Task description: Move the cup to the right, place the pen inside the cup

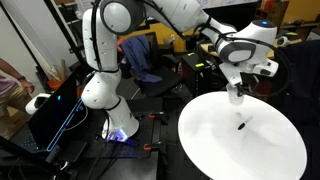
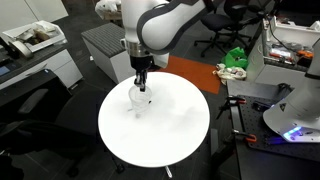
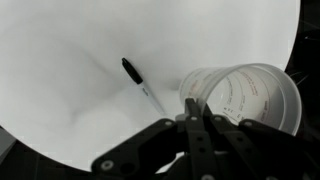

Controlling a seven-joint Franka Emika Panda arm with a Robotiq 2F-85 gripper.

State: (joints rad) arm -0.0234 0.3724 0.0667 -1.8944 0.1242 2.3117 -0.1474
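Note:
Next, I will let go of the clear cup, which I hold above the table now, on the white table, between the black pen and the table's near edge (image 1: pixel 253 155) (image 3: pixel 70 88).
The clear cup (image 3: pixel 248 92) is held above the white round table (image 3: pixel 60 90), at the right of the wrist view. My gripper (image 3: pixel 198 103) is shut on the cup's wall at the rim, with one finger on each side of it. The black pen (image 3: pixel 140 84) lies flat on the table just left of the cup, apart from it. In both exterior views the gripper (image 1: pixel 236 90) (image 2: pixel 141 80) points down at the cup (image 1: pixel 236 98) (image 2: pixel 139 98) near the table's far edge. The pen (image 1: pixel 241 126) shows as a small dark mark nearer the table's middle.
The round table (image 1: pixel 270 150) (image 2: pixel 170 140) is otherwise bare white. Office chairs, a jacket (image 1: pixel 140 55) and desks stand behind it. My own base (image 2: pixel 295 115) stands beside the table. The table's edge runs close behind the cup.

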